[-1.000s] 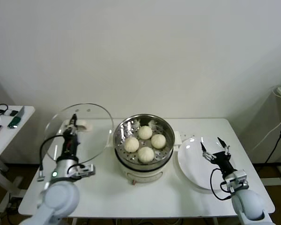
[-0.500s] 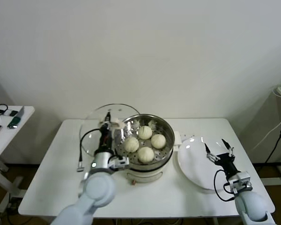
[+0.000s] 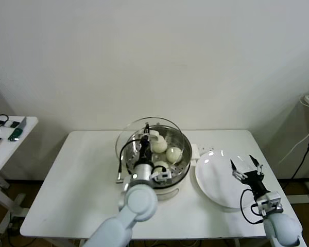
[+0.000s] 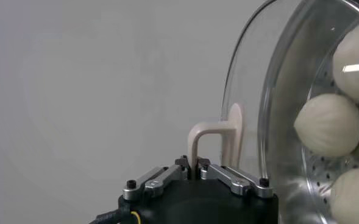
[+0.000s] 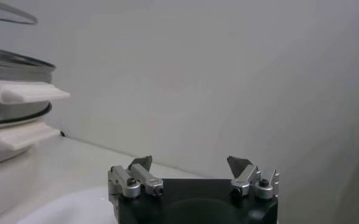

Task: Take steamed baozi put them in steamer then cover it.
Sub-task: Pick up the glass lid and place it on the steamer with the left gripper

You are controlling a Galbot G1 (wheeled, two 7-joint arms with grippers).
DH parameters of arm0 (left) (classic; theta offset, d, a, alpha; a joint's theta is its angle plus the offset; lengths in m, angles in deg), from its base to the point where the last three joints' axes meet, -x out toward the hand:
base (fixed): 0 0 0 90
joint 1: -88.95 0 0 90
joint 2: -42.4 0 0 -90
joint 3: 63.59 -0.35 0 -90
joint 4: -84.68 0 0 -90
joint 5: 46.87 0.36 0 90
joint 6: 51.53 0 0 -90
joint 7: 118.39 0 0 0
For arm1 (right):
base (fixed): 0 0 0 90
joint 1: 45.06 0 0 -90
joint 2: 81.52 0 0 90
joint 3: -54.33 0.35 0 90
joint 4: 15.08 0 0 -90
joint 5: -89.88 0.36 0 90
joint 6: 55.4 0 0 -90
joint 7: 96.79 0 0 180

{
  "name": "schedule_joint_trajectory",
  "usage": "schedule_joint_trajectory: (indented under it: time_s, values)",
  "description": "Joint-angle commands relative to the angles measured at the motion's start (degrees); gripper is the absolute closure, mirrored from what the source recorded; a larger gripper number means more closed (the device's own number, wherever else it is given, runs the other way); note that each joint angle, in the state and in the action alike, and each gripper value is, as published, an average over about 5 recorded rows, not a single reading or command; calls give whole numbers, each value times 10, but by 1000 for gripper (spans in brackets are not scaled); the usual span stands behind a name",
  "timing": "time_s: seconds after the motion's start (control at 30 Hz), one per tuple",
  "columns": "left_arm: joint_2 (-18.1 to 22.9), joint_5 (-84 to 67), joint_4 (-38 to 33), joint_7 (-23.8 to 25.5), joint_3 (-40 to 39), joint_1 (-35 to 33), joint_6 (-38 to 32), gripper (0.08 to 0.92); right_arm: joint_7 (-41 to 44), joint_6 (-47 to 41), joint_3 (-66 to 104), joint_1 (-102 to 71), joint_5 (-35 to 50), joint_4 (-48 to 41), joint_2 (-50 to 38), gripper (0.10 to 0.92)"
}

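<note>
Next, my left gripper releases the clear glass cover on the steel steamer's open top, centred [image 3: 158,150] above the baozi. The cover now hangs tilted over the steamer.
The shiny steel steamer [image 3: 181,165] stands mid-table on its white base, with steamed baozi [image 3: 174,153] on its perforated tray. Over it hangs the clear glass cover [image 3: 127,138], tilted and partly overlapping the pot's left side. My left gripper [image 3: 147,129] is shut on the cover's white handle [image 4: 211,135]. Through the glass, the left wrist view shows three baozi [image 4: 328,124] in the pot. My right gripper [image 3: 245,162] hovers open over the white plate [image 3: 213,180] at the right, with nothing between its fingers.
The steamer's white side handle [image 5: 27,92] shows in the right wrist view. A small side table [image 3: 5,139] with gadgets stands at the far left. The white wall rises right behind the table.
My left arm has carried the cover rightward from above the table's left side to over the steamer. The right gripper has drawn slightly back toward the table's front right.
</note>
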State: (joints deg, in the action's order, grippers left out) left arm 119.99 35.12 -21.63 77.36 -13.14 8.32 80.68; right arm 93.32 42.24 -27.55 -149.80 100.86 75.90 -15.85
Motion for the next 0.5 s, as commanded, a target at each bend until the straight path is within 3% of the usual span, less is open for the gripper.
schedule_joint_trajectory:
  time_s: [0.03,0.5]
  values:
    - [60,42,53,28,-21,20,28,851,0,3,7,-3,-2,-2,1,203]
    - [62,81,62,56,-16,13,28,851,4,7,9,-2,-5,-6,6,203]
